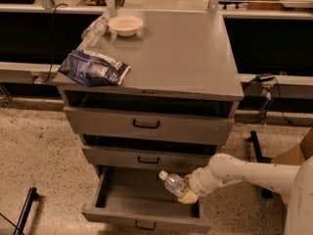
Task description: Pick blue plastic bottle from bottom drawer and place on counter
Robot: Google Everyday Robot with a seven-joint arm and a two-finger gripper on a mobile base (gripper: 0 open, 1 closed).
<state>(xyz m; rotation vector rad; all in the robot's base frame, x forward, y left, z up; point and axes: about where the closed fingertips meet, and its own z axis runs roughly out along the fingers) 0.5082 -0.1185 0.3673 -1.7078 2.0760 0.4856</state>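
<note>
I should set the plastic bottle, now held above the open drawer, down with my gripper on the bottom of the open bottom drawer [170, 195], toward the side where my arm is.
The plastic bottle [173, 183] is small and clear with a white cap, tilted with its cap up-left. My gripper [188, 194] is shut on its lower end and holds it above the right side of the open bottom drawer [142, 214]. My white arm reaches in from the right. The counter [181, 58] is the grey top of the cabinet, well above the bottle.
On the counter lie a dark blue foil snack bag [94, 68] at the front left, a white bowl [125, 25] at the back left and a plain clear bottle [96, 30] beside it. The two upper drawers [146, 124] are shut. A black stand [27, 210] is on the floor at left.
</note>
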